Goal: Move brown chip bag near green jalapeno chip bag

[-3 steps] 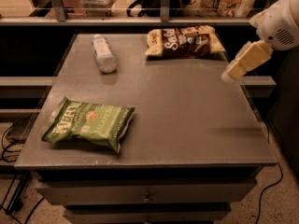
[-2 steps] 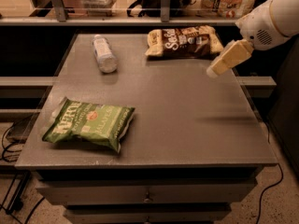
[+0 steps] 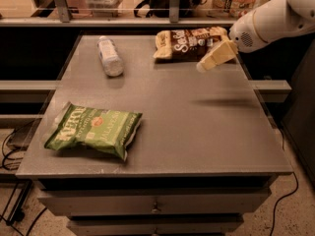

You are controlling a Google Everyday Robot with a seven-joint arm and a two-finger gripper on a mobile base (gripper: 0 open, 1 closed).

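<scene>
The robot's gripper should close on the end (image 3: 214, 34) of the brown chip bag farthest from the plastic bottle, then lift the bag from there.
The brown chip bag (image 3: 189, 43) lies at the far right of the grey table (image 3: 197, 122), dark brown with pale ends and white script. The green jalapeno chip bag (image 3: 93, 130) lies flat near the table's front left corner. My gripper (image 3: 204, 65) hangs above the table at the far right, on a white arm, just in front of and partly over the brown bag's right end. It holds nothing that I can see.
A clear plastic bottle (image 3: 110, 56) lies on its side at the far left of the table. A shelf rail (image 3: 147, 21) runs behind the table. Drawers sit under the table's front edge. Cables lie on the floor at left and right.
My gripper has moved left and toward the brown chip bag. The bags and the bottle have not moved.
</scene>
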